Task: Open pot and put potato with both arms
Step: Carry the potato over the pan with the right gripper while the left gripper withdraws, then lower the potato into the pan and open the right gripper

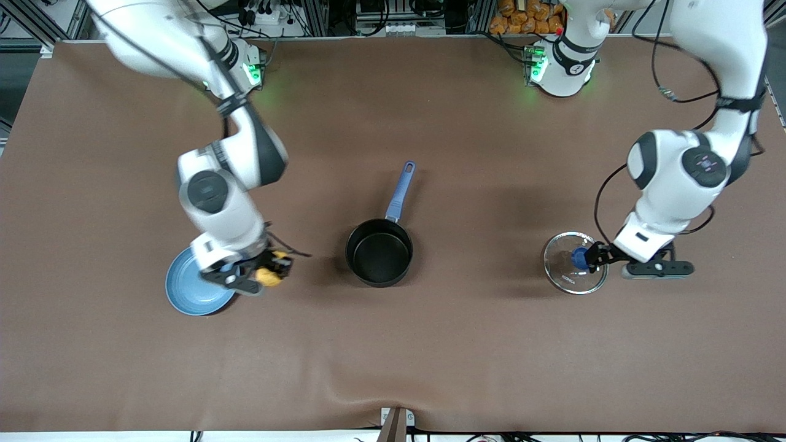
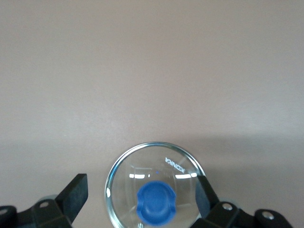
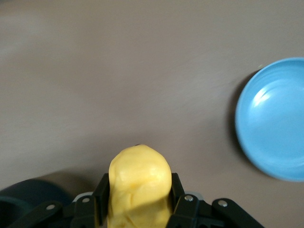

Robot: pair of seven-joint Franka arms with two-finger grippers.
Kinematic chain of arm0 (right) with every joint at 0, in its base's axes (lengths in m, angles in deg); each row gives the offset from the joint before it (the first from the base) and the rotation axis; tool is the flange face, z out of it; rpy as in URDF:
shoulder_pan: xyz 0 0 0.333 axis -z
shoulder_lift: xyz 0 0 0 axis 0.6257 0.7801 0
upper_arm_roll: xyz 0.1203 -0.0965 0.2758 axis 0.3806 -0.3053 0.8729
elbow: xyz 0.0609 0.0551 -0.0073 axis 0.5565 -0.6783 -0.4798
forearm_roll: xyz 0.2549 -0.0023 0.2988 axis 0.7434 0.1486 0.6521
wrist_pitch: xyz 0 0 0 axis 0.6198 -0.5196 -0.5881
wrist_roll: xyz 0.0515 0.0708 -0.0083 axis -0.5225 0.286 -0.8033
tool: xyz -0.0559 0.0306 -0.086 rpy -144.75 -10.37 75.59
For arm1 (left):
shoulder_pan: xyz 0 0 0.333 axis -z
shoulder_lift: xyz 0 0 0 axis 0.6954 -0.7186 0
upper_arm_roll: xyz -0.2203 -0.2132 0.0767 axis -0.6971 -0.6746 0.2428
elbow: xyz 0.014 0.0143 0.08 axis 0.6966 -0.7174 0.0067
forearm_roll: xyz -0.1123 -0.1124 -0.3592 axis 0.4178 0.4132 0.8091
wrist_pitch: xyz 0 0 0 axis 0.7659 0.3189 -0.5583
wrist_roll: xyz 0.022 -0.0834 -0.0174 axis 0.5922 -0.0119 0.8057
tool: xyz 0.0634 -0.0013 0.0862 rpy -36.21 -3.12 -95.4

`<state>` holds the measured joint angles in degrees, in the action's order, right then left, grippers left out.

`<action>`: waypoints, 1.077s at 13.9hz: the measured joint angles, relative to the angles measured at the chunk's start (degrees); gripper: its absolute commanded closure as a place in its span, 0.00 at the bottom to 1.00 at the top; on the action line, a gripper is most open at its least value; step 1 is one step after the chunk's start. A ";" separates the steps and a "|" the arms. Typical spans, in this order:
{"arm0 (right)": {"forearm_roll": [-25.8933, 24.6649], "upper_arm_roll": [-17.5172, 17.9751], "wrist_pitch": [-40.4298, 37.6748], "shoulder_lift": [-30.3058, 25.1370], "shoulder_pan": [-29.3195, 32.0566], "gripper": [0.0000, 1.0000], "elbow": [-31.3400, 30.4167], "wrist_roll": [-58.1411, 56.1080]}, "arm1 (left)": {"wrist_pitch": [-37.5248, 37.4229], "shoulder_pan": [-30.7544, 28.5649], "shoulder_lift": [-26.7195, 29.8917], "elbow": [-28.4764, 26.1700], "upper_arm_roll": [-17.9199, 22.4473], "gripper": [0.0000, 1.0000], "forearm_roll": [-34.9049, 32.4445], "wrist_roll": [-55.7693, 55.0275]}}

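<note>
The robot's right gripper will release the yellow potato, held between blue plate and pot now, on the black pot's bottom (image 1: 375,264), toward the side that faces away from the pot's blue handle.
The black pot (image 1: 379,252) stands open at the table's middle, its blue handle (image 1: 400,190) pointing toward the robots' bases. It is empty. My right gripper (image 1: 265,275) is shut on the yellow potato (image 1: 271,276) and holds it above the table between the blue plate and the pot. In the right wrist view the potato (image 3: 138,171) fills the right gripper (image 3: 138,186), and the pot's edge (image 3: 23,202) shows at a corner. My left gripper (image 1: 591,256) is open over the glass lid (image 1: 562,273). In the left wrist view the left gripper (image 2: 141,187) straddles the lid (image 2: 124,176), clear of its blue knob (image 2: 156,203).
A flat light-blue plate (image 1: 187,291) lies beside the right gripper toward the right arm's end of the table; it also shows in the right wrist view (image 3: 275,118). The lid lies toward the left arm's end. Brown cloth covers the table.
</note>
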<state>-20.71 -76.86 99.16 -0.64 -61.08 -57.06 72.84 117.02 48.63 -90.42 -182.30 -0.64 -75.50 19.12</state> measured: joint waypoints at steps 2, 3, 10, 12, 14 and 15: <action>-0.06 -0.05 -0.01 0.73 -3.19 0.88 1.34 3.50 | -10.20 0.13 4.52 3.88 -1.10 0.00 0.06 -0.04; -0.11 -0.05 0.00 1.50 -4.71 0.88 2.21 5.60 | -15.83 0.18 6.90 5.75 -1.52 0.00 0.58 -0.33; -1.72 -0.21 0.96 10.70 -12.80 0.88 11.03 11.89 | -40.54 0.30 18.75 10.95 -3.81 0.00 3.35 -3.74; -3.33 -0.21 1.19 11.90 -13.39 0.88 11.20 11.97 | -44.12 0.31 21.30 10.99 -4.06 0.00 3.41 -5.01; -3.67 -0.22 2.22 13.27 -13.77 0.88 11.23 12.15 | -46.30 0.30 23.47 11.00 -4.10 0.00 3.42 -5.41; -3.69 -0.22 2.94 13.86 -13.92 0.88 11.26 12.16 | -47.12 0.30 24.15 10.99 -4.10 0.00 3.52 -5.42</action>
<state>-24.40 -77.08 102.10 13.22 -75.00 -45.79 85.00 69.90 48.93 -66.28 -171.31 -4.73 -71.98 13.70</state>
